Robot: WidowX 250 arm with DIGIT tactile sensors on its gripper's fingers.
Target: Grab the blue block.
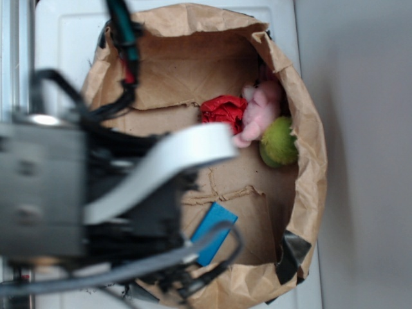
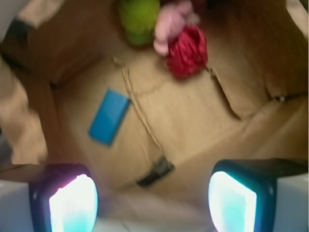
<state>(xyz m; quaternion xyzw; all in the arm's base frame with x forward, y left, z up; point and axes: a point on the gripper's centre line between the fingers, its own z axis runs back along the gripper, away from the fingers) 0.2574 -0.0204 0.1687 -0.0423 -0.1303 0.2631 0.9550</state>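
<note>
Next, my gripper closes across the middle of the blue block (image 1: 215, 233) (image 2: 110, 117). One finger will be on each of the blue block's long sides.
The blue block (image 1: 212, 233) (image 2: 109, 116) lies flat on the floor of a brown paper bag (image 1: 302, 129). In the exterior view the dark arm covers its left end. In the wrist view my gripper (image 2: 153, 203) is open, its two glowing pads (image 2: 73, 205) wide apart with nothing between them. The block sits ahead of the left pad, well apart from it. The gripper itself is hidden behind the blurred arm in the exterior view.
A red wrinkled ball (image 1: 223, 109) (image 2: 188, 50), a pink soft toy (image 1: 262, 111) (image 2: 172, 21) and a fuzzy green ball (image 1: 279, 143) (image 2: 139, 18) cluster at the bag's far side. Bag walls (image 2: 24, 121) rise all round. Black tape (image 2: 155, 172) marks the near floor.
</note>
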